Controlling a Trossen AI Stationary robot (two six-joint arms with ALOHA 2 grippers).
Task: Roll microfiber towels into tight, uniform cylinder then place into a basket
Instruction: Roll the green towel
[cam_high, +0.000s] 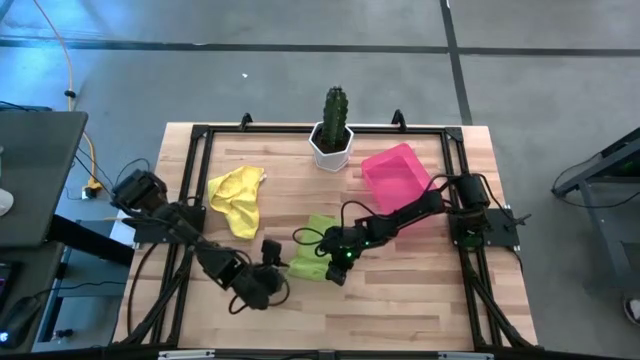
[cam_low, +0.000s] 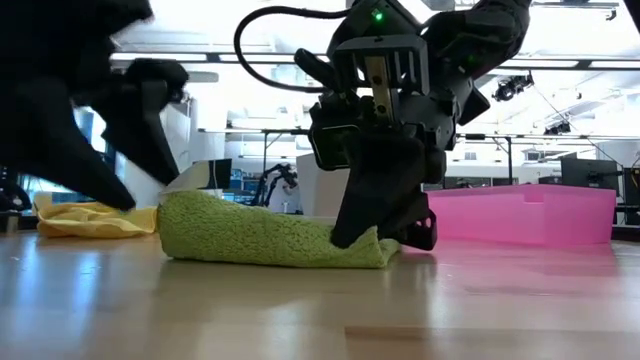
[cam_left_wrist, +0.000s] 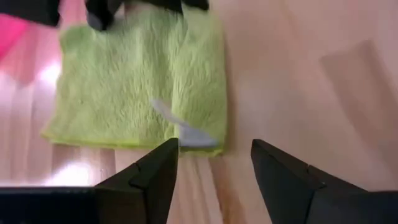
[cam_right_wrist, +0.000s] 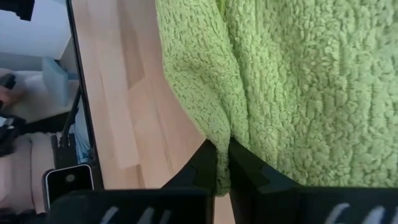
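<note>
Next, I pinch the labelled end (cam_left_wrist: 208, 145) with my left gripper before rolling, because the green towel's fold lies loose at the white label while my right gripper pinches its other end.
The lime green towel (cam_high: 313, 256) lies folded on the wooden table near its middle, thicker along one side (cam_left_wrist: 199, 74), with a white label (cam_left_wrist: 186, 127) showing. My right gripper (cam_right_wrist: 222, 152) is shut on the towel's edge toward the table's right. My left gripper (cam_left_wrist: 214, 155) hovers open just off the towel's left edge, with nothing between its fingers. The yellow towel (cam_high: 237, 200) lies crumpled at the far left. The pink basket (cam_high: 397, 175) stands at the far right, holding nothing that shows. My right gripper pinches a bunched fold of the green towel's edge (cam_right_wrist: 219, 127) between its two fingers. They come slanting down from the table's right side (cam_low: 385, 225). The towel lies slack on the table, and only the pinched bit is raised a little.
A white pot with a cactus (cam_high: 333, 140) stands at the far edge, between the yellow towel and the basket. A black frame (cam_high: 190, 170) runs round the table's edges. Bare wood lies along the near edge (cam_high: 400, 310).
</note>
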